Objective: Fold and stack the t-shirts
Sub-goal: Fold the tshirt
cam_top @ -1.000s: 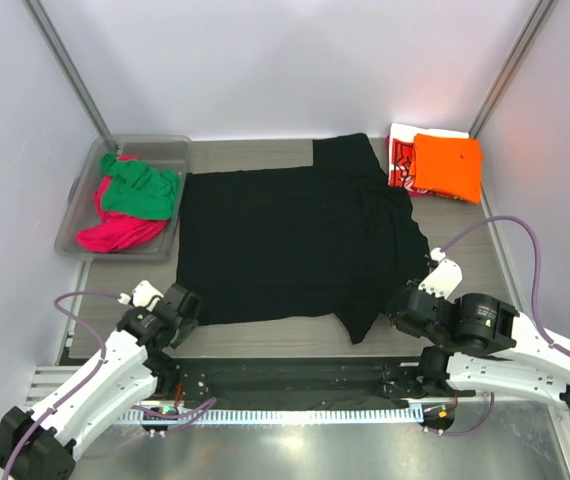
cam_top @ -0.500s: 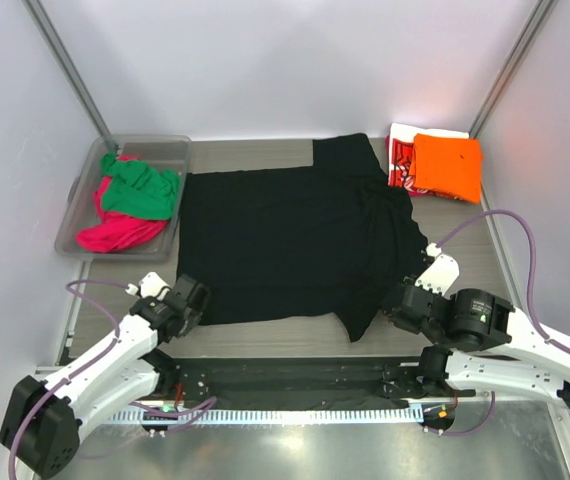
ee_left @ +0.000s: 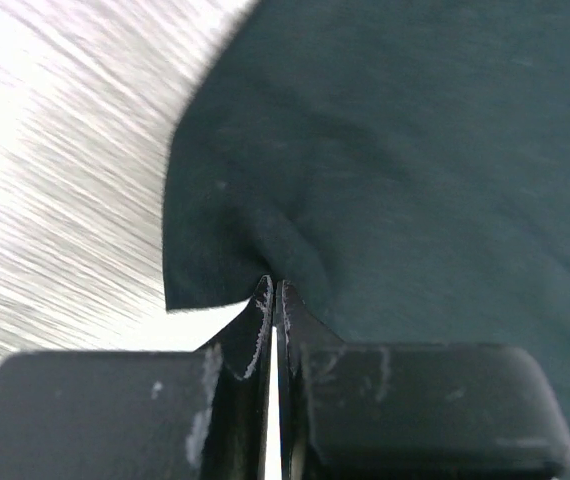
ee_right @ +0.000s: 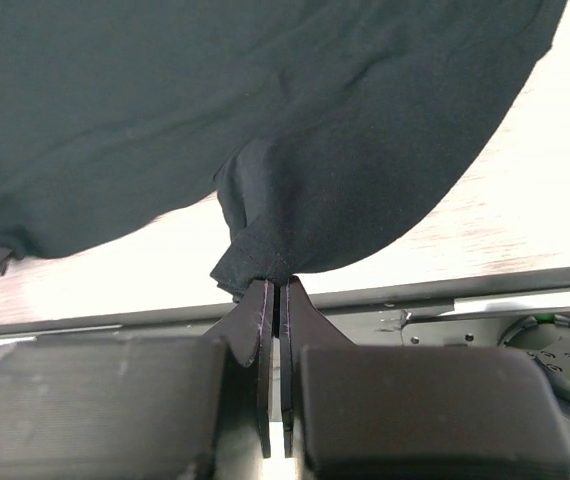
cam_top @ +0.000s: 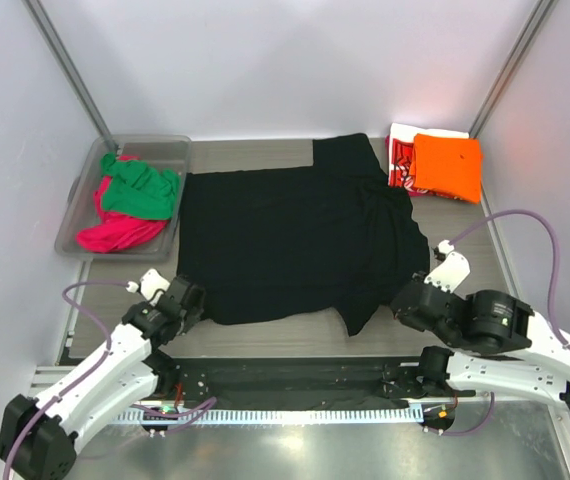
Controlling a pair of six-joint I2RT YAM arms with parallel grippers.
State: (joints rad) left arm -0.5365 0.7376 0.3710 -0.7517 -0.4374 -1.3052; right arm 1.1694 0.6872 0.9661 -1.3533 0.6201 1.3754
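My right gripper holds the black t-shirt's near edge. It will release that edge on the t-shirt's far part (cam_top: 379, 188), near the red-and-white t-shirt.
The black t-shirt (cam_top: 295, 240) lies spread over the middle of the table. My left gripper (cam_top: 187, 303) is shut on its near left corner; the left wrist view shows the black cloth (ee_left: 385, 150) pinched at the fingertips. My right gripper (cam_top: 405, 305) is shut on its near right edge, which hangs bunched at the fingertips in the right wrist view (ee_right: 285, 150). The orange t-shirt (cam_top: 447, 167) lies folded on the red-and-white one (cam_top: 398, 160) at the back right. The green t-shirt (cam_top: 141, 190) and the magenta one (cam_top: 115, 232) lie crumpled in the bin.
A clear plastic bin (cam_top: 77, 205) stands at the back left. A black rail (cam_top: 295, 380) runs along the near edge of the table between the arm bases. White walls close in the left, back and right.
Both grippers have lifted a little and drawn the shirt's near edge up and away from the front; the near hem now sits a bit farther back and looks bunched.
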